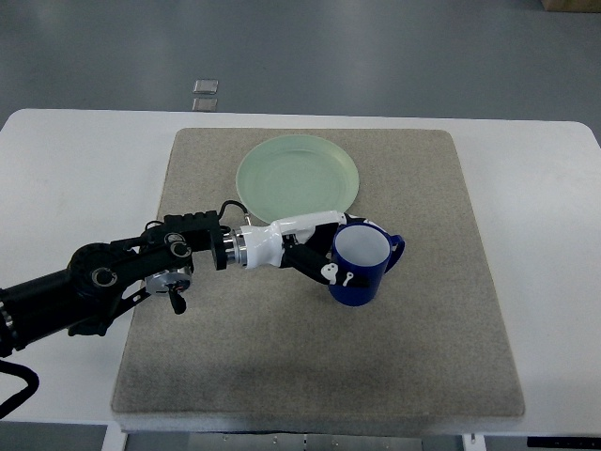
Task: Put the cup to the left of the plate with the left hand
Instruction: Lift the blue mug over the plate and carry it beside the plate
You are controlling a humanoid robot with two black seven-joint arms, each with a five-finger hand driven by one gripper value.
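The blue cup will go down from my left gripper, and I will place it between the plate and the mat edge under my arm [187, 194].
A blue cup [360, 266] with a white inside stands upright on the grey mat [413, 357], just below the right part of the pale green plate [297, 177]. Its handle points right. My left arm comes in from the lower left, and my left hand [324, 254] is wrapped around the cup's left side. A black finger with white marks [335, 274] lies on the cup's front wall and another reaches behind its rim. The right arm does not show.
The mat covers most of a white table [75, 160]. Bare mat lies left of the plate around [202, 178]. Two small grey squares [205, 87] lie on the floor beyond the table's far edge.
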